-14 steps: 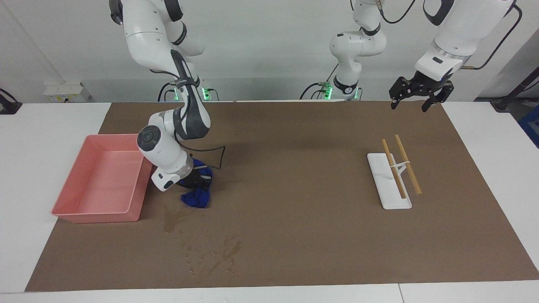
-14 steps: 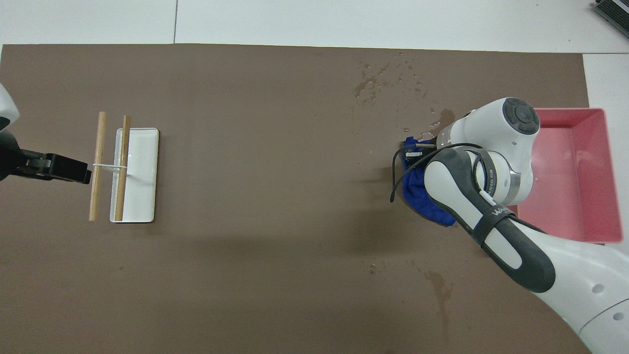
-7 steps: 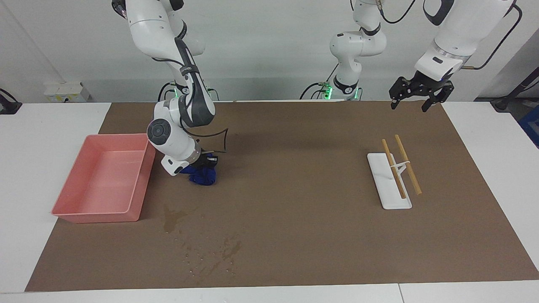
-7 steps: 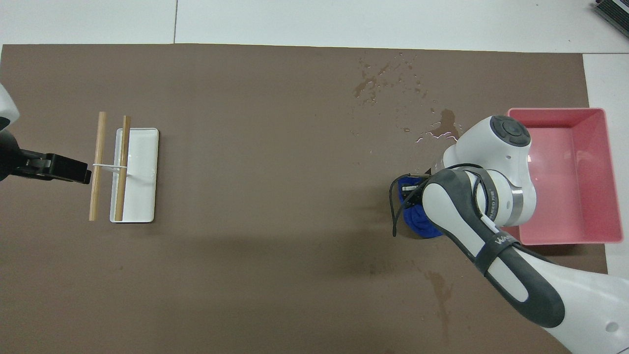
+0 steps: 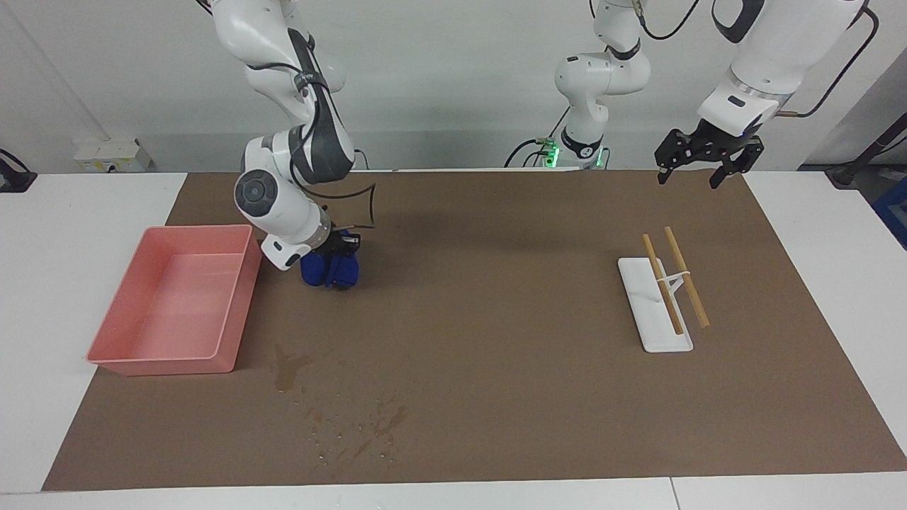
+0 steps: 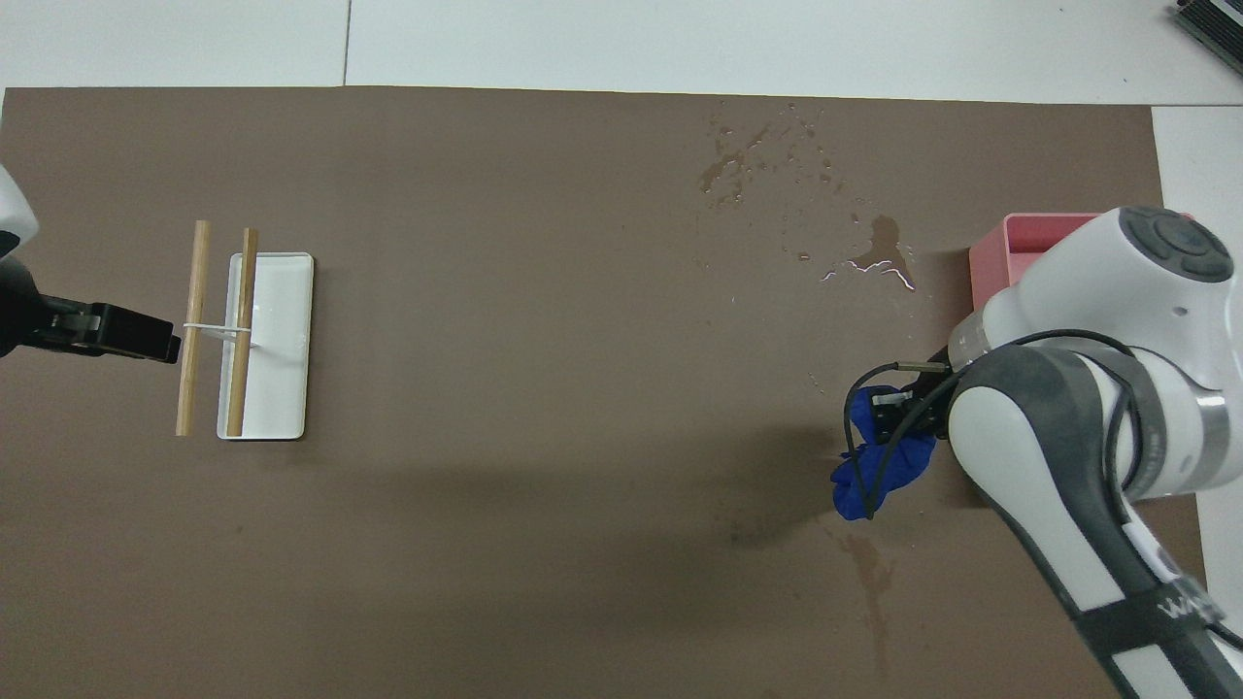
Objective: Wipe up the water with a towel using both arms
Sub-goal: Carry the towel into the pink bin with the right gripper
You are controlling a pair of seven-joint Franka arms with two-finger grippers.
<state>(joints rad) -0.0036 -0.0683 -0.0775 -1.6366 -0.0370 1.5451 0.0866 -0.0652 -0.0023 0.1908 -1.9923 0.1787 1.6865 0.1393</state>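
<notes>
My right gripper will put the blue towel down and let go of it inside the pink tray (image 6: 1053, 368), by its side facing the white tray.
The blue towel (image 5: 329, 271) hangs bunched from my right gripper (image 5: 340, 249), which is shut on it, over the brown mat beside the pink tray. In the overhead view the towel (image 6: 879, 468) dangles under the right gripper (image 6: 898, 408). The water (image 5: 358, 425) lies as dark blotches and droplets farther from the robots than the towel, apart from it. The overhead view shows the water (image 6: 757, 160) scattered near the mat's edge. My left gripper (image 5: 687, 180) waits open over the mat's edge at the left arm's end. Its fingers are empty in the overhead view too (image 6: 165, 345).
A pink tray (image 5: 237, 312) (image 6: 1034, 233) stands at the right arm's end. A white tray (image 5: 638, 283) (image 6: 286, 291) with two wooden sticks (image 5: 684, 276) across it lies toward the left arm's end. A faint wet streak (image 6: 869, 573) marks the mat near the robots.
My right gripper has drawn the towel back toward the robots, away from the water, and lifted it off the mat. The left arm has not moved.
</notes>
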